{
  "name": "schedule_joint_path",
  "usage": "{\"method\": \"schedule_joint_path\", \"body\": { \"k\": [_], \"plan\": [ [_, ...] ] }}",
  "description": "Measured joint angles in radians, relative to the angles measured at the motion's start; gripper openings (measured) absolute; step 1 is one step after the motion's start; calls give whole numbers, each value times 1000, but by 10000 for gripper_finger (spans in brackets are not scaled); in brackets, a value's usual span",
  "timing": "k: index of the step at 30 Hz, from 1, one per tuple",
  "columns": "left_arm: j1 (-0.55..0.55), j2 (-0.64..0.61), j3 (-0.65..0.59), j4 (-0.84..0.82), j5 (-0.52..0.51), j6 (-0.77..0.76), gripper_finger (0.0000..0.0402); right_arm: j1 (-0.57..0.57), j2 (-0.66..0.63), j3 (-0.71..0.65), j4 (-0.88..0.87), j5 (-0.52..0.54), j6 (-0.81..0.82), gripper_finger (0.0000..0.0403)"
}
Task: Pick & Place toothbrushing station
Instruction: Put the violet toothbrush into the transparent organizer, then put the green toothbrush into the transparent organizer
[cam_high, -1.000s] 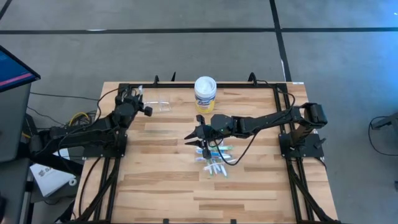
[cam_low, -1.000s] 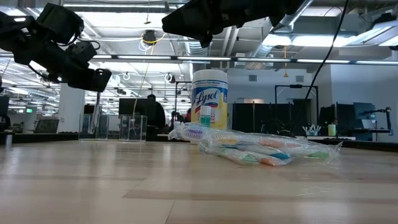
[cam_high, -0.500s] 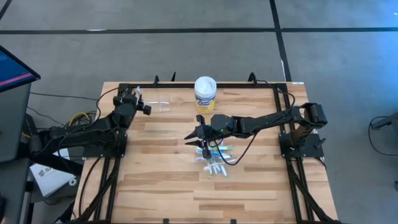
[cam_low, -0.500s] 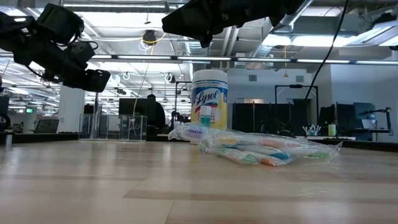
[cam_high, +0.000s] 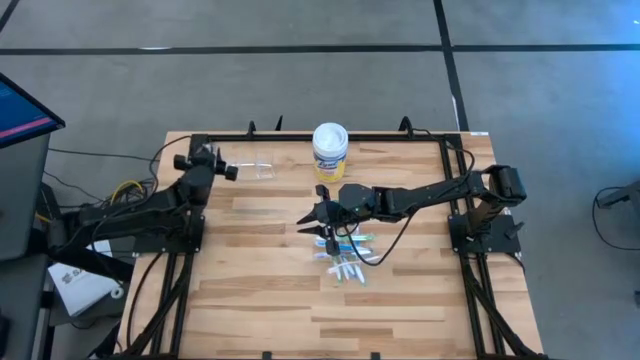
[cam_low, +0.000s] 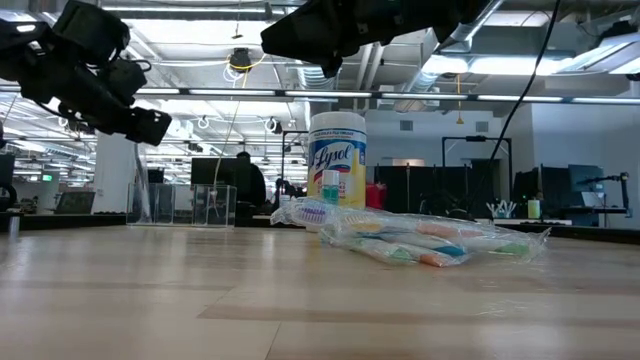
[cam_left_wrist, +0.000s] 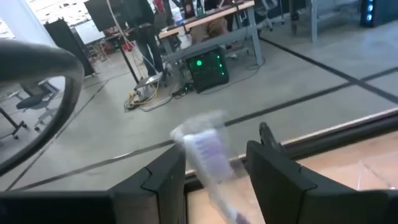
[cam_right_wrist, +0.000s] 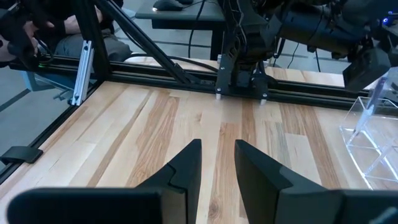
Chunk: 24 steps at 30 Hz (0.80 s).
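Observation:
The robot's right gripper will close on the green handle (cam_high: 356, 238) of the wrapped toothbrush that is closest to the round tub, along the far side of the heap.
My left gripper (cam_high: 215, 166) hovers open at the far left, just left of the clear plastic cup (cam_high: 263, 166). A wrapped toothbrush (cam_left_wrist: 208, 155), white with a purple head, shows blurred between its fingers. In the right wrist view a pale stick (cam_right_wrist: 377, 93) slants from that gripper down toward the cup (cam_right_wrist: 373, 134). My right gripper (cam_high: 312, 222) hangs open, its fingers a little apart and nothing between them, above the left end of a heap of wrapped toothbrushes and small tubes (cam_high: 345, 255) that lies flat on the table's middle. My left gripper stands open around the toothbrush's head end (cam_left_wrist: 205, 146), which is blurred. Whether either finger touches it, I cannot tell.
A white-lidded, yellow-labelled round tub (cam_high: 330, 150) stands at the far edge, right of the cup and straight behind the heap. Black frame rails (cam_high: 300, 138) run along the table's far edge and both sides. The wood near the front edge (cam_high: 330, 320) is bare.
My left gripper has opened and has drawn back a little toward the table's left edge, away from the cup. My right arm has kept still, and the heap has not moved.

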Motion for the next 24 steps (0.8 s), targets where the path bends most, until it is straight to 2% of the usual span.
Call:
{"method": "schedule_joint_path", "body": {
  "k": [7, 10, 19, 24],
  "plan": [
    [0, -59, 0, 12, 0, 3, 167, 0, 0, 0, 0, 0, 0, 87],
    [0, -88, 0, 30, 0, 58, 168, 0, 0, 0, 0, 0, 0, 87],
    [0, -156, 0, 216, 0, 177, 170, 0, 0, 0, 0, 0, 0, 87],
    [-6, -159, 1, 236, 37, 179, 169, 0, 0, 0, 0, 0, -1, 87]
  ]
}}
